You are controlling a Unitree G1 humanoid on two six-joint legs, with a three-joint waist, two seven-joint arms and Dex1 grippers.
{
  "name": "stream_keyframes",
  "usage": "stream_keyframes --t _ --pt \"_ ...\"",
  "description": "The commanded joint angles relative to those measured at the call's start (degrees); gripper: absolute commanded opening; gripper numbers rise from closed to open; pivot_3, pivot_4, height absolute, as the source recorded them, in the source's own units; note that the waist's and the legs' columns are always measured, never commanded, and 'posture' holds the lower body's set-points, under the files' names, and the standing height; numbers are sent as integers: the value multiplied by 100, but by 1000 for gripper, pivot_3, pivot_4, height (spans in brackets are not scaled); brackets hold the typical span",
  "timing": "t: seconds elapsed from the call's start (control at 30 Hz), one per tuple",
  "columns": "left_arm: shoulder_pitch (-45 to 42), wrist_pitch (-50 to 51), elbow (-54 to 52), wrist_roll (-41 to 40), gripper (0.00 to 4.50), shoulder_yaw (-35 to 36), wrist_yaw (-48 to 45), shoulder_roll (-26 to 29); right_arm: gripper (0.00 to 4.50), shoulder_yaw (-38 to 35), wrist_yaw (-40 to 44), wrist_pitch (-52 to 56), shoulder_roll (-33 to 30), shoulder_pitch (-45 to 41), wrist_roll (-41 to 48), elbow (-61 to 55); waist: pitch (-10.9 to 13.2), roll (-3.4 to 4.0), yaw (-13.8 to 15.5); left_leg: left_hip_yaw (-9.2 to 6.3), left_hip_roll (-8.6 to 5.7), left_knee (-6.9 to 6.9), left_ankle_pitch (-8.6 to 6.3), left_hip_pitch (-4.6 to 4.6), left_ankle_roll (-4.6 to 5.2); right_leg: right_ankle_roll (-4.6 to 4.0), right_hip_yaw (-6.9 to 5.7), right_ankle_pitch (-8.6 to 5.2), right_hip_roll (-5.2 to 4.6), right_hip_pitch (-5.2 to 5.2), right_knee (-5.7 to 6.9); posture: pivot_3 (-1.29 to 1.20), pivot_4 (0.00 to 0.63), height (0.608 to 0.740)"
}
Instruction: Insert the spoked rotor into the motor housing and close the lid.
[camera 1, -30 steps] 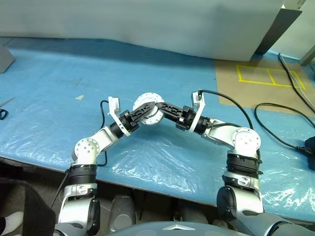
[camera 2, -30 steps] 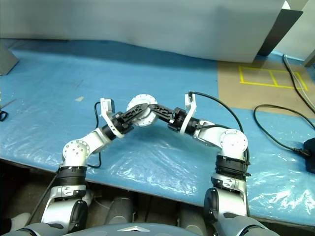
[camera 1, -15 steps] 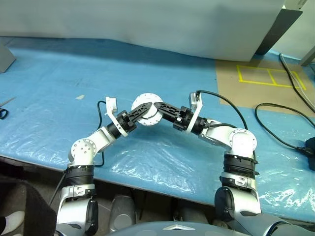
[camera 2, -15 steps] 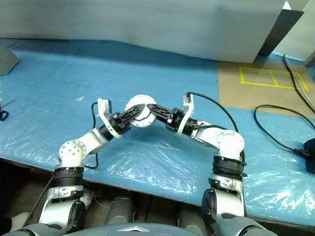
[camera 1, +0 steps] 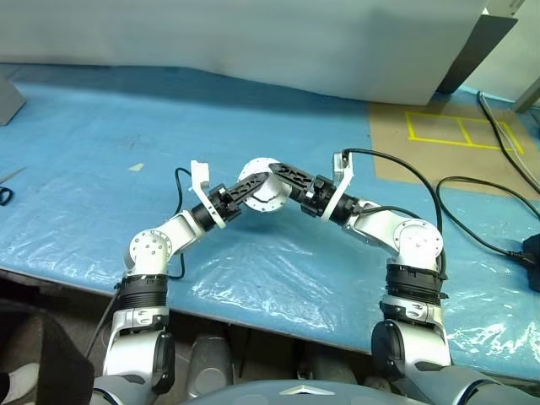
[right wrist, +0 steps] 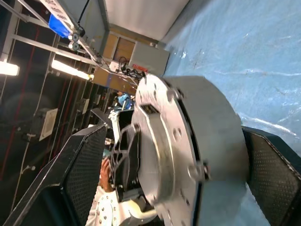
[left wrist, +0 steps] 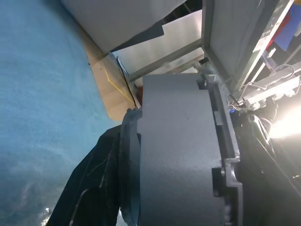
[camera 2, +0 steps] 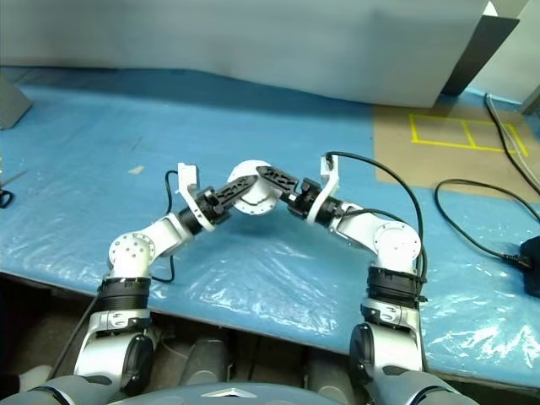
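Observation:
Next, my left gripper lets go of the motor housing on the blue sheet (camera 1: pixel 176 174) beside the small pale scrap.
The motor housing (camera 1: pixel 265 189), a squat silver-grey can, hangs above the blue table between my two grippers. My left gripper (camera 1: pixel 245 192) comes in from the left and is shut on it; the left wrist view has the housing's grey wall (left wrist: pixel 178 150) pressed close against a dark finger (left wrist: pixel 94 188). My right gripper (camera 1: pixel 278 180) comes in from the right and stands open around the housing (right wrist: pixel 207 127), with a gap beside one mesh finger (right wrist: pixel 80 174). The lid (right wrist: pixel 157 141), a bolted flange, lies flat against the housing. The spoked rotor is hidden.
The table wears a blue plastic sheet (camera 1: pixel 101 143). A brown board with yellow tape (camera 1: pixel 447 139) lies at the back right, with black cables (camera 1: pixel 481 190) trailing over the right side. Scissors (camera 1: pixel 4 196) poke in at the left edge. A white panel (camera 1: pixel 253 42) stands behind.
My right gripper's fingers have spread wider around the housing, the upper one lifting off its top. The left gripper keeps its hold and has shifted a little to the right, carrying the housing with it.

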Motion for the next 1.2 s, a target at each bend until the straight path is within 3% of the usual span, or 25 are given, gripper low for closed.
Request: stream_keyframes --t 0.03,0.2,0.47,0.7,0.83,1.03,1.2 --pt "-208 -266 -302 -349 2804 352 29 -85 4459 58 66 41 5 -118 216 -40 0 0 3 0 0 0 0 0 0 0 0 0 0 0 0 0 150 740" --pt "-456 -989 -404 -246 2804 849 545 -104 4459 71 48 21 -15 -136 243 4 0 0 8 -1 0 2 0 -1 0 0 0 0 0 0 1 0 150 740" --pt "-514 -3627 521 1953 2804 929 1538 189 4459 170 191 -323 -186 -125 -155 -14 0 -1 -3 -3 0 2 0 -1 0 3 -1 1 0 3 -5 0 150 740" --pt "-824 -4151 1786 2471 2804 1053 1825 380 4459 317 366 -469 -221 -167 -473 52 2 -5 44 -13 -1 8 0 -14 0 6 -9 2 1 1 -4 0 150 740" --pt "-869 -4116 2234 2647 2804 896 1529 395 4459 355 404 -469 -222 -178 -580 63 2 -5 53 -13 -2 16 0 -10 0 8 -8 4 -2 8 0 0 150 740" --pt "-853 -4044 2606 2655 4483 1027 1451 472 4500 402 439 -436 -198 -132 -692 49 2 -5 38 -13 0 23 0 -7 0 6 -6 4 -2 9 8 0 150 740" --pt "-938 -4175 3146 2780 4483 1232 1755 756 4500 417 465 -445 -156 -117 -735 70 1 -4 -11 -12 1 22 0 0 0 6 -4 4 -2 10 10 0 150 740"
